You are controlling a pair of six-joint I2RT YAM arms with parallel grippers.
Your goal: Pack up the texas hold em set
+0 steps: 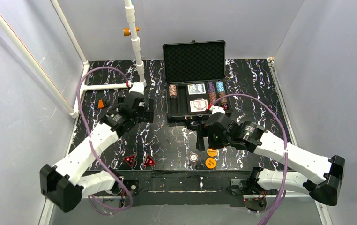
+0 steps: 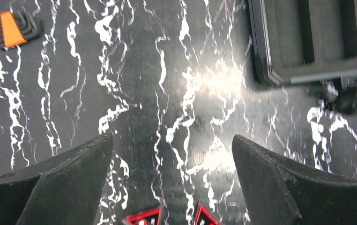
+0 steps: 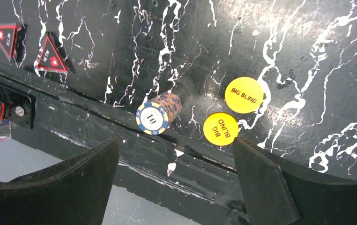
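My right gripper is to go next to the chip stack's top end (image 1: 193, 157) (image 3: 152, 118), beside the orange discs near the front edge, and close there.
The black case (image 1: 179, 110) stands open at the table's back middle, with its ribbed lid (image 1: 194, 61) upright. It holds brown and blue chip stacks (image 1: 216, 90) and two card decks (image 1: 197, 89). A chip stack (image 3: 160, 112) stands upright near the front edge, beside two orange discs (image 3: 243, 95). Two red-black triangles (image 1: 139, 161) lie at the front left. My left gripper (image 2: 172, 138) is open and empty above bare table left of the case. My right gripper (image 3: 175, 140) is open and empty, hovering above the front edge near the upright stack.
A small orange block with a black part (image 1: 103, 103) lies at the far left and also shows in the left wrist view (image 2: 10, 28). A white pipe frame (image 1: 134, 42) stands behind the left arm. Grey walls enclose the table on three sides.
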